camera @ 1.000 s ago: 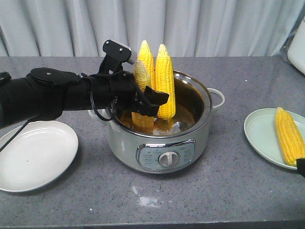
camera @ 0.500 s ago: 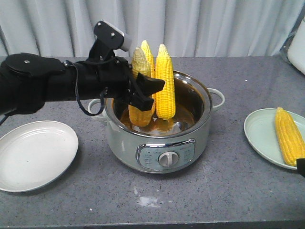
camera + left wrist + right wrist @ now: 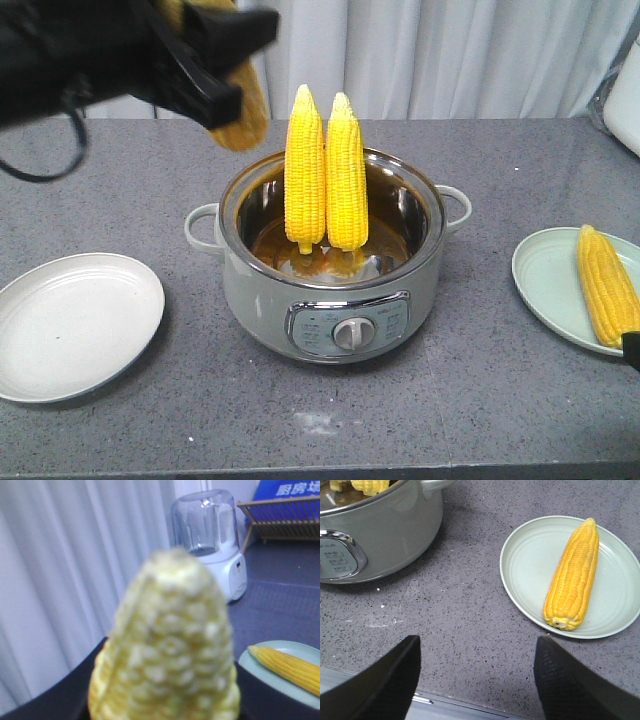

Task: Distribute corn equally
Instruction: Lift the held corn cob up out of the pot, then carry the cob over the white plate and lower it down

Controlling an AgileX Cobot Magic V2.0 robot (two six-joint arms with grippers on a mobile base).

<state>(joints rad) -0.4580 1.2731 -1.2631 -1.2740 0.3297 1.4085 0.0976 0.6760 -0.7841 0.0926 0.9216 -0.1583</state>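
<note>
The corn cob, now held high above the table, will be released by my left gripper on the white plate's side (image 3: 53, 312) farthest from the grey electric pot.
High above the table at the upper left, my left gripper (image 3: 228, 65) is shut on a corn cob (image 3: 246, 112), clear of the pot. In the left wrist view that cob (image 3: 165, 645) fills the middle, blurred, tip pointing up. Two more corn cobs (image 3: 305, 170) (image 3: 347, 175) stand upright side by side in the grey electric pot (image 3: 270, 310). A fourth cob (image 3: 572, 572) lies on the pale green plate (image 3: 525, 565) at the right. My right gripper (image 3: 477, 675) hangs open over bare table near the front edge, just in front of that plate. The white plate (image 3: 75, 325) at the left holds nothing.
A blender (image 3: 207, 540) and a wooden dish rack (image 3: 280, 515) stand at the far right of the counter. A white appliance (image 3: 627, 100) shows at the right edge. A grey curtain hangs behind the table. The table's front edge (image 3: 470, 702) lies right under my right gripper.
My left gripper has lifted its cob up out of the pot and swung it up and to the left. The right arm and the other cobs have stayed put.
</note>
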